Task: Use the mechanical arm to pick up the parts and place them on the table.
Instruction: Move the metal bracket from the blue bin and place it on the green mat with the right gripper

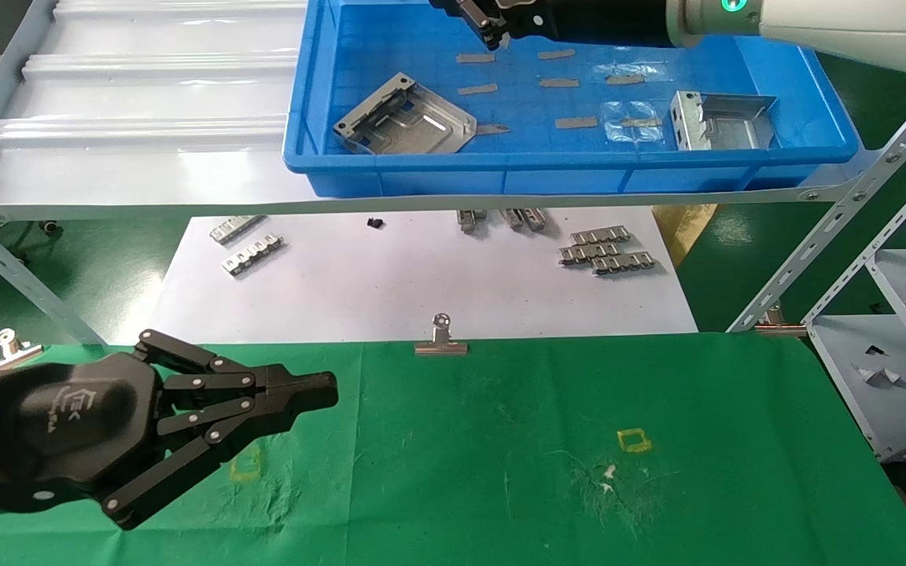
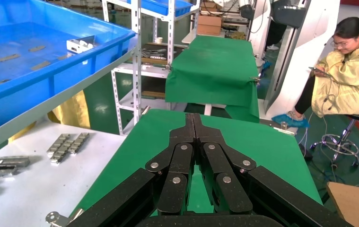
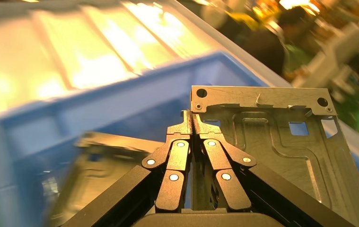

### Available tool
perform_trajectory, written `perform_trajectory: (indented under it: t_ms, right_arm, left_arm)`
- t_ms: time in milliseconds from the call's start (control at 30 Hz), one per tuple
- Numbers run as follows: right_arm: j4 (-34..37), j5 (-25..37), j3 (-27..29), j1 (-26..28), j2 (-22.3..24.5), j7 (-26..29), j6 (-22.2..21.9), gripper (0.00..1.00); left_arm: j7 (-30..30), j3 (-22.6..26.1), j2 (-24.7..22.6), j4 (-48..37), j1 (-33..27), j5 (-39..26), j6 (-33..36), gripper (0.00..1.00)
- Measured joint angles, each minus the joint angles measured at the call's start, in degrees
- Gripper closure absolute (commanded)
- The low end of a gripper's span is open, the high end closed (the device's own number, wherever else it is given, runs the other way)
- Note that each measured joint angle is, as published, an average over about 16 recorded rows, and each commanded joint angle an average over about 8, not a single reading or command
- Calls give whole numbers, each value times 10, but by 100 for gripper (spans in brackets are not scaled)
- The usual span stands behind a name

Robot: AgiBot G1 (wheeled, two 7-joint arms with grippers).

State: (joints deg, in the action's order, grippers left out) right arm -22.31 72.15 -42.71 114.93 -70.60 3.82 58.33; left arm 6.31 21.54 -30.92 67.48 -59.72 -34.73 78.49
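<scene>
I will let go of the grey stamped part with my right gripper on the green cloth, over the small yellow square mark (image 1: 645, 420).
High over the blue bin (image 1: 579, 169), at the top edge of the head view, my right gripper (image 1: 492, 35) is shut. The right wrist view shows this gripper (image 3: 192, 117) pinching the folded edge of a grey stamped part (image 3: 281, 142), lifted off the bin floor. A second part (image 1: 406, 118) lies at the bin's left and a third part (image 1: 724, 122) at its right. My left gripper (image 1: 331, 391) hovers shut and empty over the near left of the green table (image 1: 539, 440). In the left wrist view, that gripper (image 2: 194, 118) points along the cloth.
The bin sits on a pale ridged shelf (image 1: 146, 102) whose front rail crosses the view. Below it a white sheet (image 1: 421, 275) carries ribbed metal strips (image 1: 606, 250). A binder clip (image 1: 441, 339) pins the cloth's far edge. A slotted rack frame (image 1: 838, 212) stands to the right.
</scene>
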Motion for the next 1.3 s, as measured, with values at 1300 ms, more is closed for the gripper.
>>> perform_trajectory:
  t_ms: [1300]
  right_arm:
    - [-291,-16,-235,-127,265,-102,297,100]
  left_arm:
    - [0,0,0,0,0,0,0,0]
